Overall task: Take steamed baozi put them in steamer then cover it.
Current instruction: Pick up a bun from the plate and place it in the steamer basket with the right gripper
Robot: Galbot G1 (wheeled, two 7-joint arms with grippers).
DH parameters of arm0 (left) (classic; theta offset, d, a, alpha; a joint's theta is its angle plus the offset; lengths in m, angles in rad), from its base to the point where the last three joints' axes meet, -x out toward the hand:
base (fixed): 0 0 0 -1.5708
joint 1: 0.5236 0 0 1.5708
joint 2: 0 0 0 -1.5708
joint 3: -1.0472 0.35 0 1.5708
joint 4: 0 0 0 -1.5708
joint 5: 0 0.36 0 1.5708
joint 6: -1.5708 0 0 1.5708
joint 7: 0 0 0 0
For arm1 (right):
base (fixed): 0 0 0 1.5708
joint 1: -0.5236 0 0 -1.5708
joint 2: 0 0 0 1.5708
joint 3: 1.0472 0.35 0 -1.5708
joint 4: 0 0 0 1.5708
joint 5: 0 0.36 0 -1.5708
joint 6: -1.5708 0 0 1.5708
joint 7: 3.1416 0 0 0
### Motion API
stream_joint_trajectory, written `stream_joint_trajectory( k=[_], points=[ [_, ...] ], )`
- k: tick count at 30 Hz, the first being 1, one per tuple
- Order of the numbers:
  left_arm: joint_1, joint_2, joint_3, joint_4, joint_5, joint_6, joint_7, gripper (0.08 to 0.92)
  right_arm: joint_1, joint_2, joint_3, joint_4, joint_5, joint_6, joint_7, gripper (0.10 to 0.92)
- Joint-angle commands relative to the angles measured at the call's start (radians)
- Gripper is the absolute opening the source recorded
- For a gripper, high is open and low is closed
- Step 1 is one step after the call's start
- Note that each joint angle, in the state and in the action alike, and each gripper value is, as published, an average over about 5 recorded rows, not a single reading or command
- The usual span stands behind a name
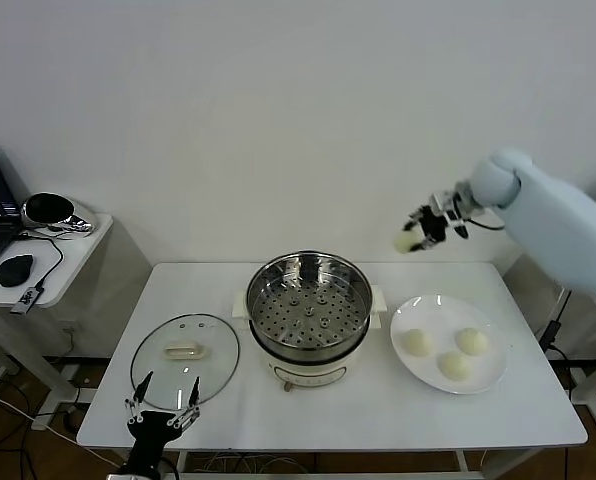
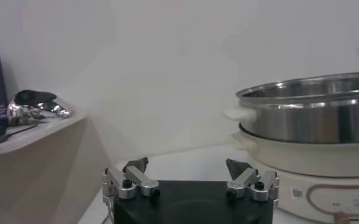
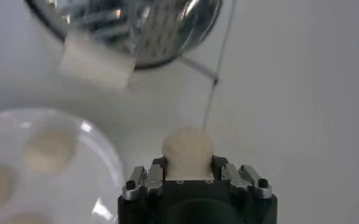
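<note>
Next, my right gripper lets go of the baozi on the perforated bottom of the steamer, near to the basket's back side (image 1: 304, 281).
My right gripper (image 1: 418, 233) is raised high above the table, right of the steamer, shut on one cream-white baozi (image 3: 188, 149). That baozi (image 1: 405, 242) hangs above and behind the white plate (image 1: 494, 377). Three more baozi (image 1: 416, 342) lie on the plate. The steamer (image 1: 309, 300), a steel perforated basket on a cream pot base, stands empty at the table's middle. Its steel wall (image 2: 313, 115) rises beside my left gripper. The glass cover (image 1: 185, 360) lies flat on the table left of the steamer. My left gripper (image 1: 164, 413) waits open at the table's front left edge, holding nothing.
A side table (image 1: 48, 262) at the far left carries a laptop, a mouse (image 1: 15, 269) and a shiny black object (image 1: 48, 210). The white wall stands right behind the table. The plate (image 3: 100, 158) lies below my right gripper, off to one side.
</note>
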Motion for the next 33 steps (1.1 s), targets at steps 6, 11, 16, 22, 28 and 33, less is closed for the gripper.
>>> stream_joint_trajectory(
  k=[6, 11, 16, 22, 28, 33],
  points=[
    [-0.003, 0.002, -0.031, 0.0, -0.029, 0.002, 0.003, 0.823, 0.096, 0.292, -0.267, 0.033, 0.044, 0.164, 0.035, 0.475],
    [-0.005, -0.005, -0.035, -0.005, -0.029, 0.003, 0.004, 0.823, 0.049, 0.352, -0.304, -0.029, -0.107, 0.281, 0.063, 0.475],
    [-0.003, -0.011, -0.038, -0.007, -0.029, 0.003, 0.005, 0.823, 0.004, 0.377, -0.306, -0.091, -0.235, 0.387, 0.089, 0.475],
    [-0.004, -0.013, -0.044, -0.009, -0.032, 0.003, 0.007, 0.823, -0.033, 0.413, -0.273, -0.184, -0.353, 0.489, 0.132, 0.478],
    [-0.007, -0.014, -0.044, -0.011, -0.033, 0.003, 0.007, 0.823, -0.053, 0.421, -0.257, -0.207, -0.439, 0.532, 0.158, 0.478],
    [-0.007, -0.016, -0.042, -0.014, -0.033, 0.003, 0.008, 0.823, -0.065, 0.427, -0.241, -0.235, -0.49, 0.57, 0.179, 0.481]
  ],
)
